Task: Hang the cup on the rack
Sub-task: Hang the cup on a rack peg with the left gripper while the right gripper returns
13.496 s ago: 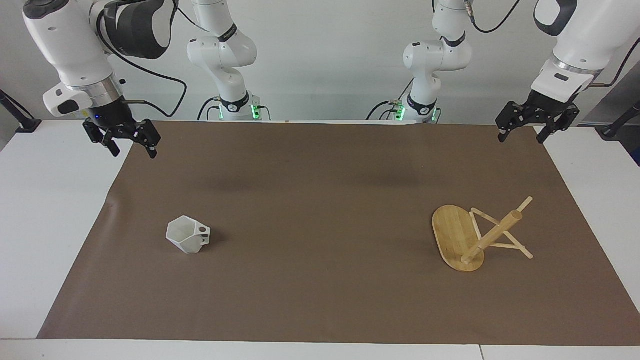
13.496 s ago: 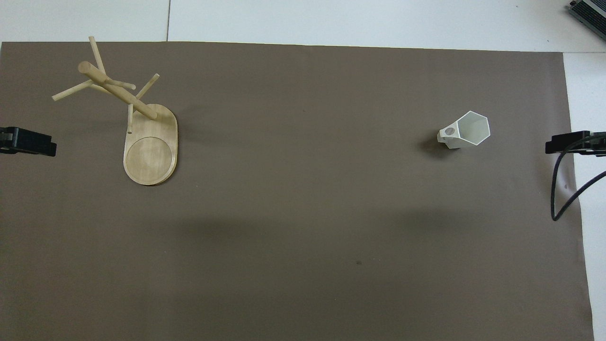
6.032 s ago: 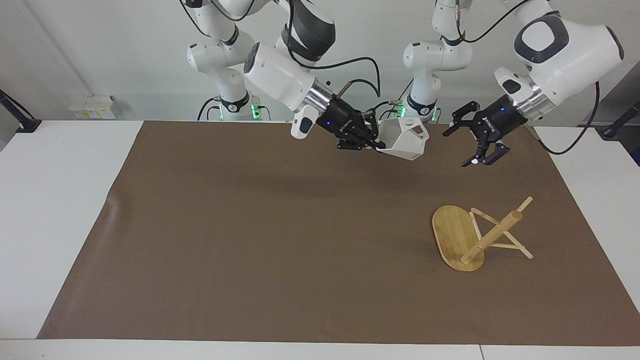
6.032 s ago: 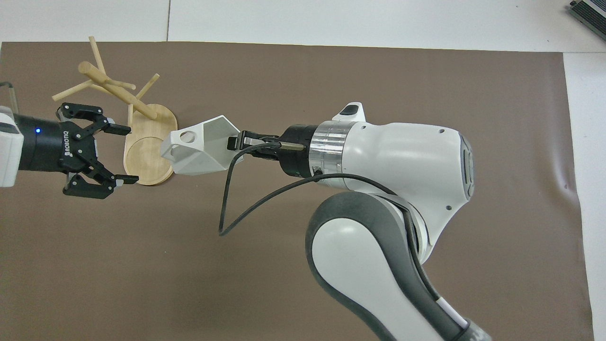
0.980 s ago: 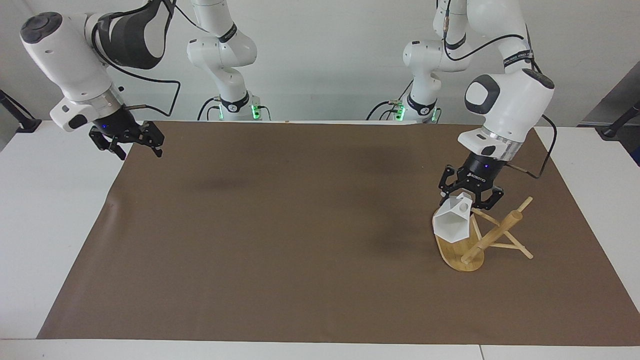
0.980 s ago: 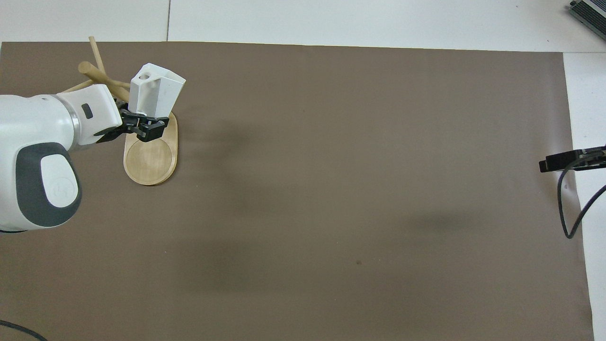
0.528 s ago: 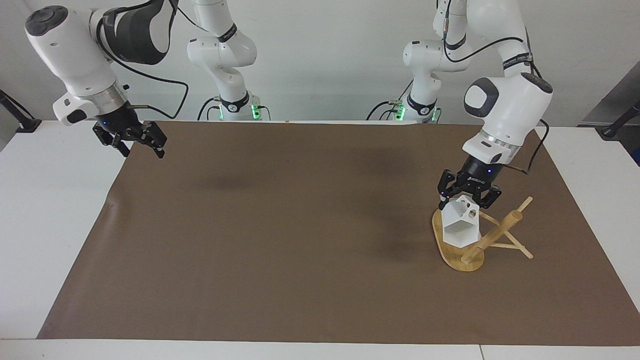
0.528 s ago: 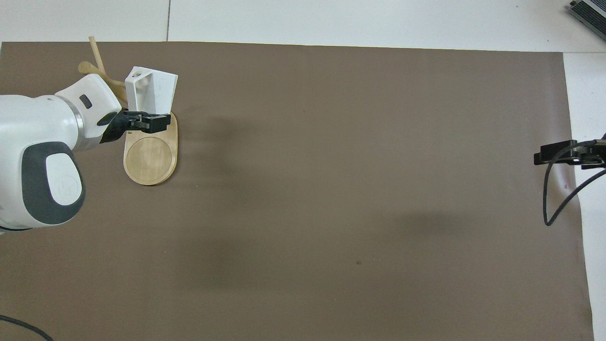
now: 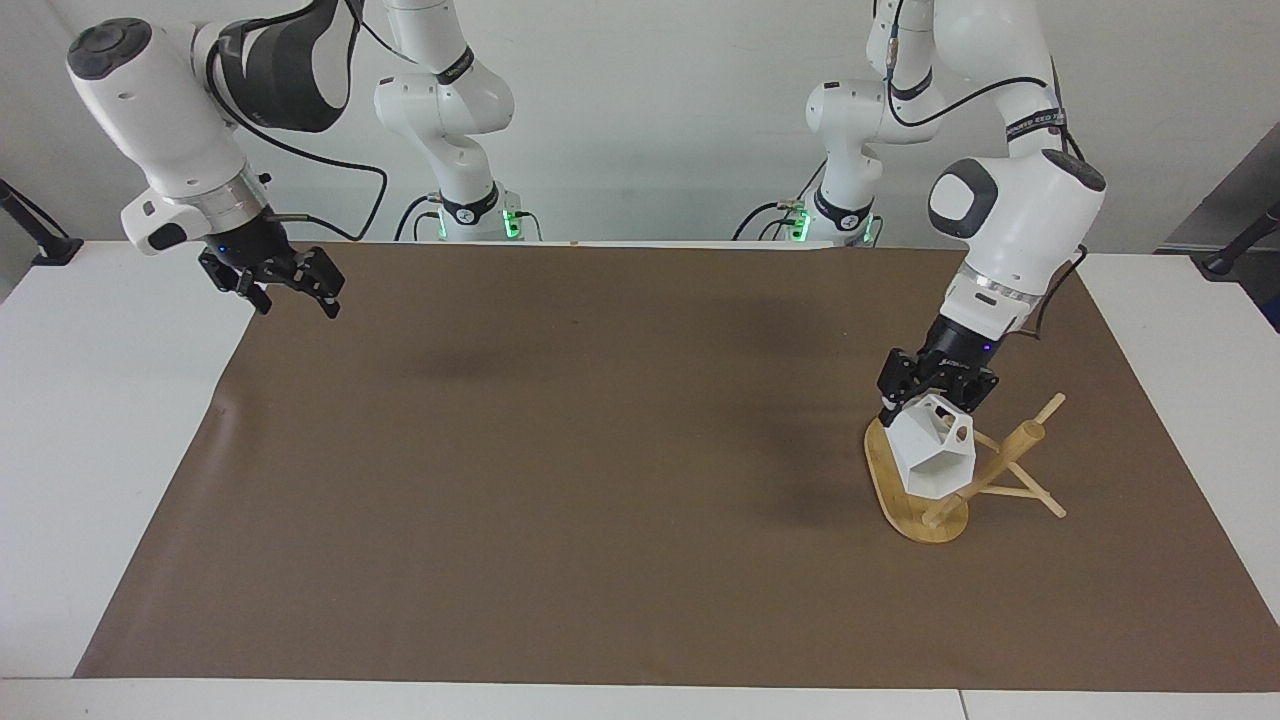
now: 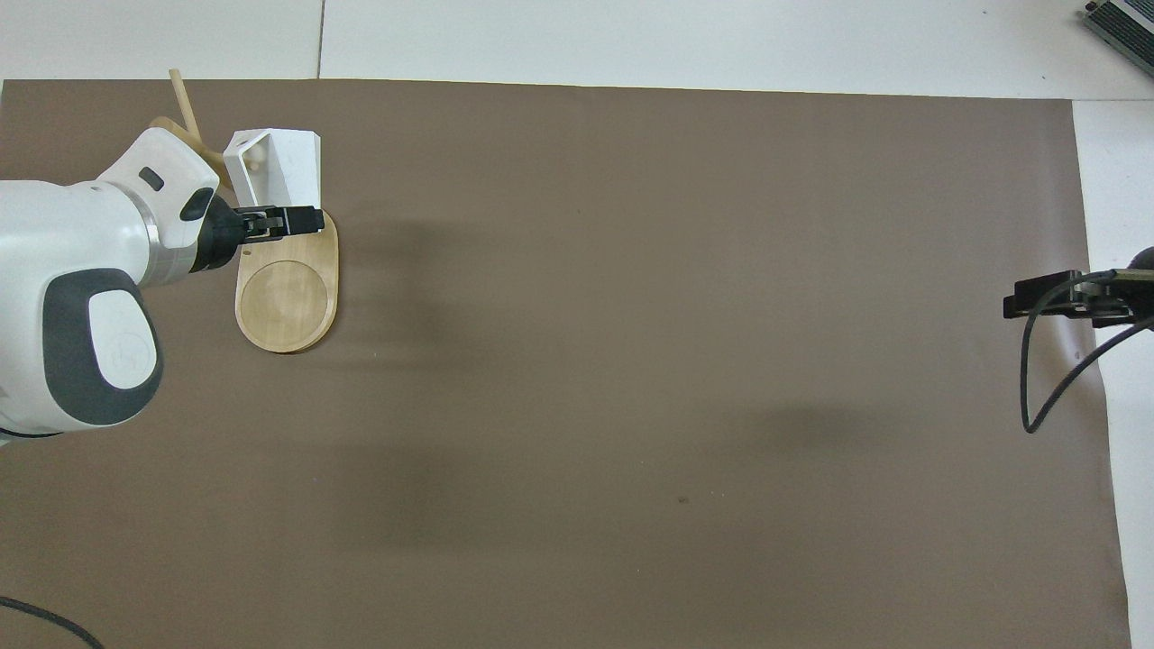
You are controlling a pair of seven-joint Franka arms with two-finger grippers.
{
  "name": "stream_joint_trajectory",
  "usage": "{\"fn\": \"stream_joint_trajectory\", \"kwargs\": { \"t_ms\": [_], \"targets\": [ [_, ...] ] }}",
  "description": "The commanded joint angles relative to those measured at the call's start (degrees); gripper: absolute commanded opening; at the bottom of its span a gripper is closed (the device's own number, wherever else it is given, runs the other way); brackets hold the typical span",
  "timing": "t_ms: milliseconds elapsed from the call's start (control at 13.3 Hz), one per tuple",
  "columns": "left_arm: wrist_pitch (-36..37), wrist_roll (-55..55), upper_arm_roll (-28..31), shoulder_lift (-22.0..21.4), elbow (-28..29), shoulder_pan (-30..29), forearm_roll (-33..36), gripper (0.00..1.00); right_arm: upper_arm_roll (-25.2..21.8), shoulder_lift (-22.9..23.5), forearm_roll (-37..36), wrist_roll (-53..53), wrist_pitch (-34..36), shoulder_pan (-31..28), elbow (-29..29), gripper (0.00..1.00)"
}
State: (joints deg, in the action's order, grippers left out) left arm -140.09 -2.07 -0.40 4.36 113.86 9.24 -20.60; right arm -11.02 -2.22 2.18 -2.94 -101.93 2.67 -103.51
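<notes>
Next, my left gripper releases the white cup, handle and all, so that it is left by its handle on the bamboo rack's peg point(image 10: 261, 179) above the oval base.
The white faceted cup point(image 9: 935, 462) is in my left gripper point(image 9: 932, 402), which is shut on its upper edge beside the handle. The cup hangs tilted right over the bamboo rack point(image 9: 1008, 452), against its slanted post and pegs and above the oval base. A bit of bamboo shows through the handle's round hole. In the overhead view the cup point(image 10: 287, 167) covers the post's foot, the left gripper point(image 10: 305, 219) is over the rack's base point(image 10: 287, 302). My right gripper point(image 9: 296, 296) is open and empty, waiting over the mat's corner at the right arm's end; it also shows in the overhead view point(image 10: 1037, 306).
A brown mat point(image 9: 600, 480) covers most of the white table. The right arm's black cable point(image 10: 1050, 379) hangs in a loop over the mat's edge.
The left gripper has taken the cup and brought it to the rack's pegs, so the handle's hole now sits at a peg. The right gripper has drifted slightly toward the table's middle.
</notes>
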Motion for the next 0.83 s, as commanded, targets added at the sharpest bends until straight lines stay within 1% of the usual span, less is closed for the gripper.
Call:
{"fn": "stream_joint_trajectory", "kwargs": {
  "t_ms": [0, 226, 754],
  "targets": [
    [-0.8, 5.06, 0.22, 0.65, -0.83, -0.01, 0.3, 0.0, 0.3, -0.94, -1.39, -1.45, -0.38, -0.21, -1.17, 1.0],
    [-0.8, 5.76, 0.31, 1.36, -0.92, -0.63, -2.07, 0.0, 0.3, -0.94, -1.3, -1.55, -0.29, -0.56, -1.26, 1.0],
    [-1.24, 5.59, 0.31, 2.15, -0.92, -1.59, -2.16, 0.0, 0.3, -0.77, -1.12, -1.2, -0.29, -1.0, -0.99, 1.0]
  ]
}}
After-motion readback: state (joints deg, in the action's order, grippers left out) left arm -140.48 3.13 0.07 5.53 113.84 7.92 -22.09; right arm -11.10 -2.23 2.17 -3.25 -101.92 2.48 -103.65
